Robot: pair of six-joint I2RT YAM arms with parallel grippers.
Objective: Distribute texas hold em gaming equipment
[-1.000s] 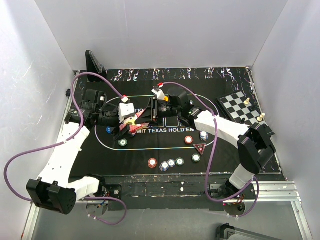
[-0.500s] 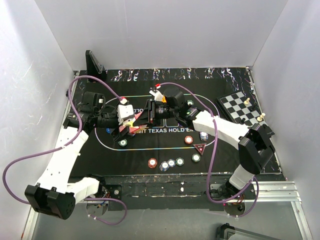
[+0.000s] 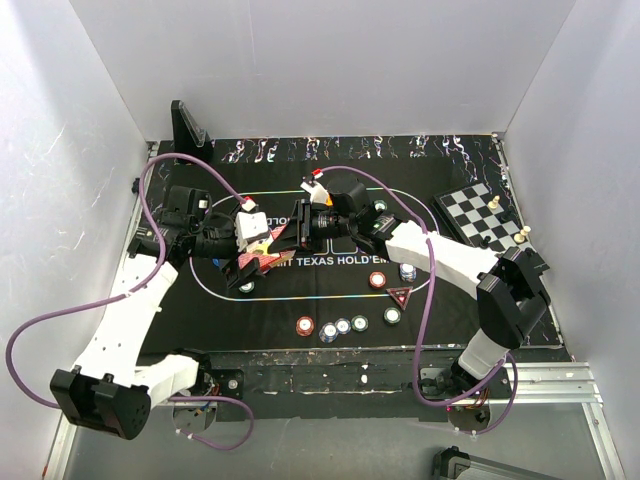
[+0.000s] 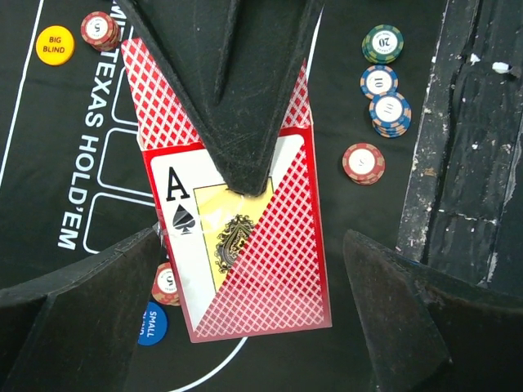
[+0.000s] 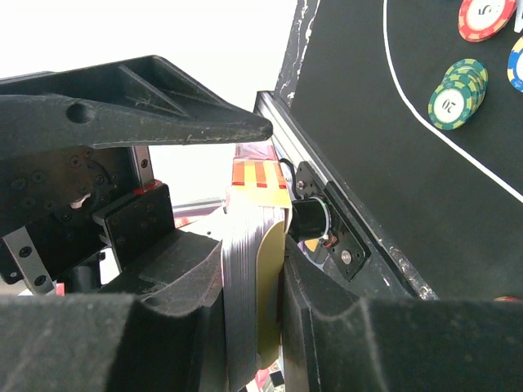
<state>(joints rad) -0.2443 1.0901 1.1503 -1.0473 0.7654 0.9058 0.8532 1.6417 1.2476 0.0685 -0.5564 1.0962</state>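
My right gripper's finger is overlapping the side of the card box, so my left gripper will clamp the card box's sides, and then my right gripper will take only the protruding cards [image 4: 158, 96].
A red card box [image 4: 265, 282] printed with an ace of spades hangs over the black mat [image 3: 300, 295]. My right gripper [image 5: 255, 286] is shut on it, and the white card edges [image 5: 241, 245] show between its pads. From above, that right gripper [image 3: 291, 234] meets my left gripper [image 3: 256, 256] at the mat's middle left. My left gripper [image 4: 253, 245] stands open, its fingers [image 4: 82, 310] wide on both sides of the box and apart from it. Poker chips lie around: a red one [image 3: 304, 325], a green one [image 3: 392, 316], a blue stack [image 3: 408, 270]. The triangular marker [image 3: 401, 296] is nearby.
A chessboard [image 3: 483, 213] with pieces sits at the right edge. A black stand [image 3: 188, 125] rises at the back left. Under the left wrist lie a yellow big-blind disc [image 4: 55, 45], a blue small-blind disc [image 4: 151, 322] and several chips [image 4: 383, 43].
My left gripper has opened and let go of the card box, drawing slightly left. The right gripper keeps its grip on the box and has barely moved.
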